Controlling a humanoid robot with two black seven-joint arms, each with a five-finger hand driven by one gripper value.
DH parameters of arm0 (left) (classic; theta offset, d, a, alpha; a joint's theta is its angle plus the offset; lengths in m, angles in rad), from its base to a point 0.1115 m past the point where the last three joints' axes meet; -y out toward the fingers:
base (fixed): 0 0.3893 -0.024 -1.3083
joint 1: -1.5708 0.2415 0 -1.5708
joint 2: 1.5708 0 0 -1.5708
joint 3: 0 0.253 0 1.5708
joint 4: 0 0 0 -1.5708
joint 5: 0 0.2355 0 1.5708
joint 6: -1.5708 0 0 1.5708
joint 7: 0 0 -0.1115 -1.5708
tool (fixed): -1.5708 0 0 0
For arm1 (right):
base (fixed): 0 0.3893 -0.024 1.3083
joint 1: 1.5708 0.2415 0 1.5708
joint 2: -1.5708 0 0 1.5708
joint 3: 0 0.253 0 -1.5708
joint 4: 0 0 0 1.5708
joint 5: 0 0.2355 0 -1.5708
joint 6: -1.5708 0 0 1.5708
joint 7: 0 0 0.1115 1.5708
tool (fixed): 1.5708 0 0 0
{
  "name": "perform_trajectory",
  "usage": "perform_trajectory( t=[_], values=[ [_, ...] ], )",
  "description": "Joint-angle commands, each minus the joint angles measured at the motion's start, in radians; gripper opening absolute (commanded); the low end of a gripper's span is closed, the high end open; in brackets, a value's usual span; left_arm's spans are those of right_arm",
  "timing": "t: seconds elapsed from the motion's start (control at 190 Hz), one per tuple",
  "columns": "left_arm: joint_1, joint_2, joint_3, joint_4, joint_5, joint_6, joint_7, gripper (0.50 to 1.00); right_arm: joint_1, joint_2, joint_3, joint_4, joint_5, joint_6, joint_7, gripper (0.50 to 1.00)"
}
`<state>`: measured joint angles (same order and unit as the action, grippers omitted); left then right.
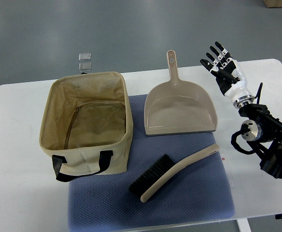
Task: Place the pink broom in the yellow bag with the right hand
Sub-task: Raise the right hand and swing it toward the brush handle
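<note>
My right gripper is to go to the pink broom next and close on the outer end of its handle (203,154), away from the black bristles.
A hand broom (172,172) with a pale pinkish-beige handle and black bristles lies on the blue mat (199,193), its handle pointing up to the right. The yellowish fabric bag (87,123) stands open at the left of the mat, empty inside, with black handles in front. My right hand (221,64) hovers over the table's right side, well above and to the right of the broom, with its fingers spread and holding nothing. Its arm (266,135) comes in from the right edge.
A beige dustpan (179,108) lies on the mat behind the broom, handle pointing away. A small clear plastic piece (85,60) sits just beyond the table's far edge, behind the bag. The white table (15,193) ends close at the left and front.
</note>
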<state>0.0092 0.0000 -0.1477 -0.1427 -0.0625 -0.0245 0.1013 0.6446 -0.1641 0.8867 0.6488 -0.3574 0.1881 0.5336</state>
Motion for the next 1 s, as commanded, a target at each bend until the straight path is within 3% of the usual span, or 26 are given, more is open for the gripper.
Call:
perform_trajectory(
  t=[0.0, 0.642, 0.995],
  values=[
    [0.0, 0.0, 0.0, 0.0, 0.0, 0.0, 0.0, 1.0, 0.0, 0.0, 0.0, 0.0, 0.0, -0.001, 0.0, 0.93],
    [0.0, 0.0, -0.001, 0.005, 0.0, -0.002, 0.0, 1.0, 0.009, -0.003, -0.005, 0.0, 0.0, -0.001, -0.012, 0.93],
    [0.0, 0.0, -0.001, 0.005, 0.0, -0.002, 0.0, 1.0, 0.099, -0.075, -0.037, 0.003, -0.018, -0.055, -0.044, 0.93]
  ],
)
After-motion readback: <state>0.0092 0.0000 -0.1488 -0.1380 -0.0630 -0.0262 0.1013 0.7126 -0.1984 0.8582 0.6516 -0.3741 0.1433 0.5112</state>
